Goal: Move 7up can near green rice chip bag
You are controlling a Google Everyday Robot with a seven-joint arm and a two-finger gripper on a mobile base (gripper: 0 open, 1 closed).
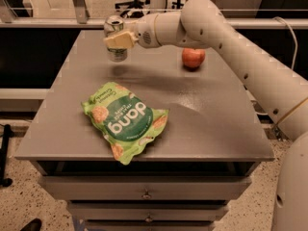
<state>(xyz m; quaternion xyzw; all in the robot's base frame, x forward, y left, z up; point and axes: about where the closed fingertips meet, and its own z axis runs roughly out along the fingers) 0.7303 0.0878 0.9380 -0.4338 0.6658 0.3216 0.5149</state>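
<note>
My gripper needs to let go of the 7up can on the grey table [133, 86] just behind the green rice chip bag.
The 7up can [115, 53], a small silver can with a pull-tab top, hangs above the far left part of the grey table [211, 119], its shadow on the surface below it. My gripper [117, 40] reaches in from the right and is shut on the can's upper half, its cream fingers [118, 39] across the can's front. The green rice chip bag [125, 121] with the dark green "dang" circle lies flat near the table's front edge, well in front of the can.
A red apple [193, 57] sits on the table's far right, just behind my forearm [231, 42]. The table is a drawer cabinet with drawers [144, 194] below. A railing and office chairs stand behind it.
</note>
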